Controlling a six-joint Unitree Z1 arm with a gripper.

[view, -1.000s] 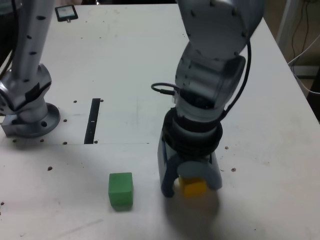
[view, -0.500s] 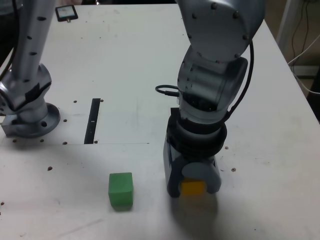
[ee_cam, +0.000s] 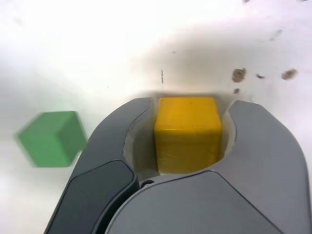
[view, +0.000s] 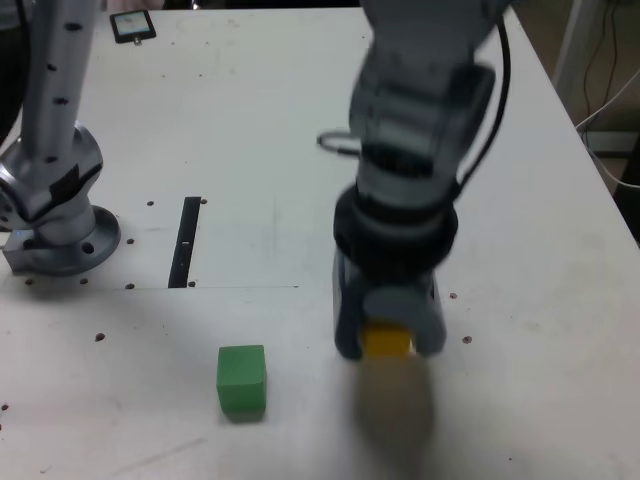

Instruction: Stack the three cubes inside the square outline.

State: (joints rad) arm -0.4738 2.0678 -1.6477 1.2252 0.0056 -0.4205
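The robot's gripper should release the yellow cube inside the square outline [view: 391, 211], across from the black strip on the table.
My gripper [view: 389, 347] points straight down near the table's front, shut on the yellow cube [view: 387, 342]. The cube hangs a little above the white table, over a blurred shadow. In the wrist view the yellow cube [ee_cam: 187, 134] fills the gap between the two grey jaws of the gripper [ee_cam: 189, 105], both pressing its sides. The green cube [view: 241, 380] lies free on the table toward the exterior view's left of the gripper, about a gripper's width away; the wrist view shows the green cube [ee_cam: 51, 138] blurred beside one jaw. The square outline is out of view.
A narrow black strip [view: 186, 241] lies on the table behind the green cube. The arm's grey base [view: 60, 235] stands at the exterior view's left edge. A small dark device [view: 132, 26] rests at the far left corner. The table's edge runs along the exterior view's right.
The jaws have closed onto the yellow cube, and the gripper has risen, lifting the cube off the table. The green cube has stayed put.
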